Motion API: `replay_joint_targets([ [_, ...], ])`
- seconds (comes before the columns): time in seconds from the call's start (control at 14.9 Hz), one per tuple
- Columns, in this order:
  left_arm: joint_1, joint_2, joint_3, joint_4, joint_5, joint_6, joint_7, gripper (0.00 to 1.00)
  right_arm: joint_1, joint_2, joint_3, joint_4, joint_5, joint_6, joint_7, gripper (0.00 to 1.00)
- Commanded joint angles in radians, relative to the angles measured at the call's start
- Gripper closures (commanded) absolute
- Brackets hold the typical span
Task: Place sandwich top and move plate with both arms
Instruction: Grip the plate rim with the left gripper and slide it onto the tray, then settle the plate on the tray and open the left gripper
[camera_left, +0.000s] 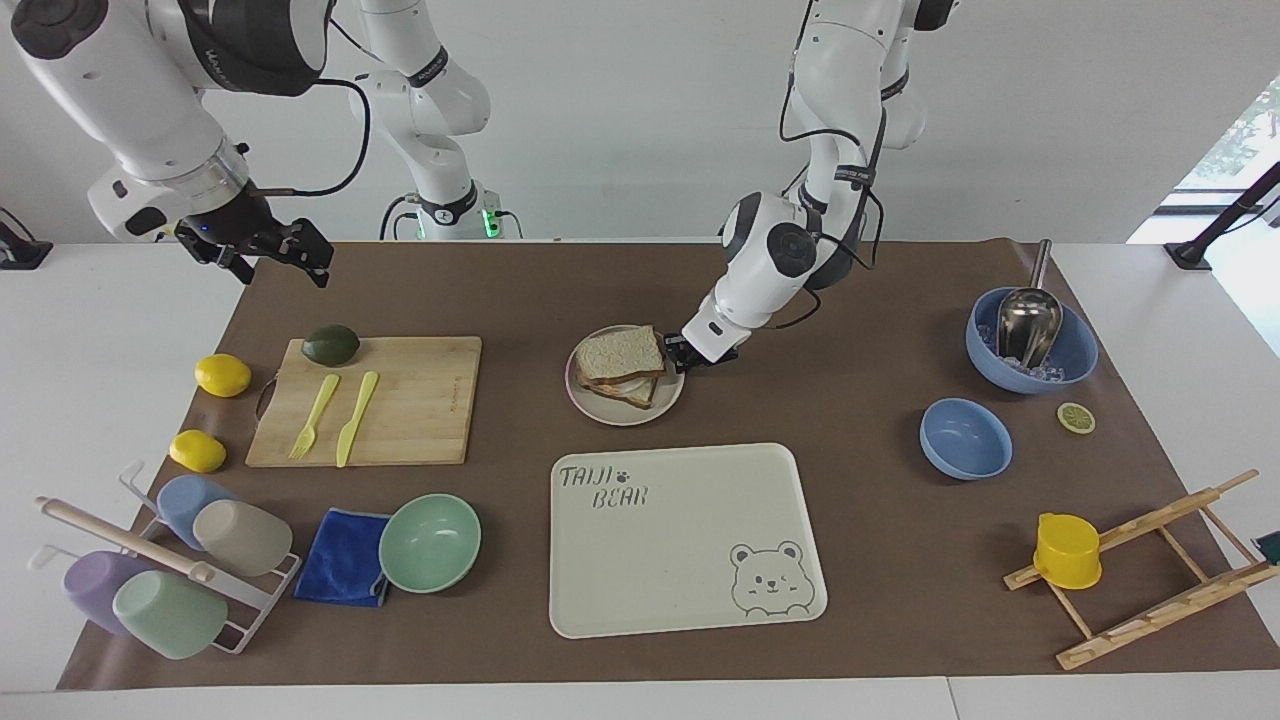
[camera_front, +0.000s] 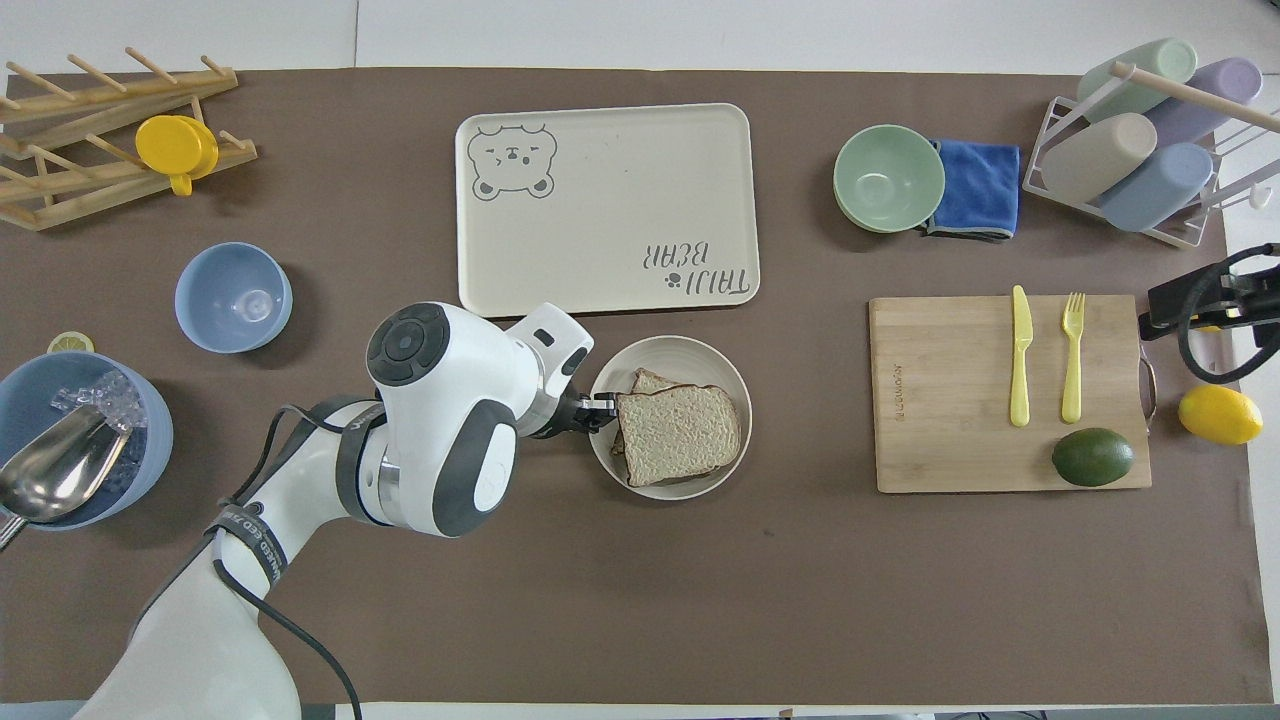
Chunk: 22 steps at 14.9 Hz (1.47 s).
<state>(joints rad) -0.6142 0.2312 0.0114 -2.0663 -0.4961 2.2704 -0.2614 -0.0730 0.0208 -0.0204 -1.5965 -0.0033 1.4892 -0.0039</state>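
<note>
The robot's left gripper will set the small beige plate down on the cream tray (camera_front: 593, 206) between the bear drawing and the lettering.
The small beige plate (camera_left: 600, 412) (camera_front: 690, 352) sits mid-table, nearer to the robots than the tray. On it lies a bread slice. The sandwich top (camera_left: 620, 352) (camera_front: 680, 432) rests over that slice, a little askew. My left gripper (camera_left: 678, 353) (camera_front: 603, 406) is low at the plate's rim toward the left arm's end, shut on the rim. My right gripper (camera_left: 280, 262) waits open and empty in the air over the table's corner by the cutting board.
The cream "Taiji Bear" tray (camera_left: 690, 560) lies just farther from the robots than the plate. A cutting board (camera_left: 420, 400) with avocado (camera_left: 331, 344), fork and knife lies toward the right arm's end. Blue bowls (camera_left: 965, 438) stand toward the left arm's end.
</note>
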Motion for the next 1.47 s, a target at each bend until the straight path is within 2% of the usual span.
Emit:
replay_joint_targets([
  [0.0,0.054,0.037,0.004,0.118,-0.019,-0.112,-0.007,1.00,-0.010,-0.019,0.007,-0.017,0.012,-0.007,-0.013,0.00],
  [0.47,0.175,0.173,0.013,0.438,-0.016,-0.256,-0.022,1.00,-0.010,-0.019,0.007,-0.017,0.012,-0.007,-0.013,0.00],
  [0.67,0.226,0.273,0.016,0.598,-0.004,-0.316,-0.022,1.00,-0.010,-0.019,0.007,-0.017,0.012,-0.007,-0.013,0.00],
  [0.87,0.228,0.353,0.058,0.682,-0.004,-0.312,-0.027,1.00,-0.010,-0.019,0.007,-0.017,0.012,-0.007,-0.013,0.00],
  [1.14,0.234,0.416,0.076,0.729,0.016,-0.266,-0.038,1.00,-0.010,-0.019,0.007,-0.017,0.012,-0.007,-0.013,0.00],
  [1.4,0.226,0.421,0.076,0.709,0.021,-0.174,-0.062,1.00,-0.010,-0.019,0.007,-0.017,0.012,-0.007,-0.013,0.00],
])
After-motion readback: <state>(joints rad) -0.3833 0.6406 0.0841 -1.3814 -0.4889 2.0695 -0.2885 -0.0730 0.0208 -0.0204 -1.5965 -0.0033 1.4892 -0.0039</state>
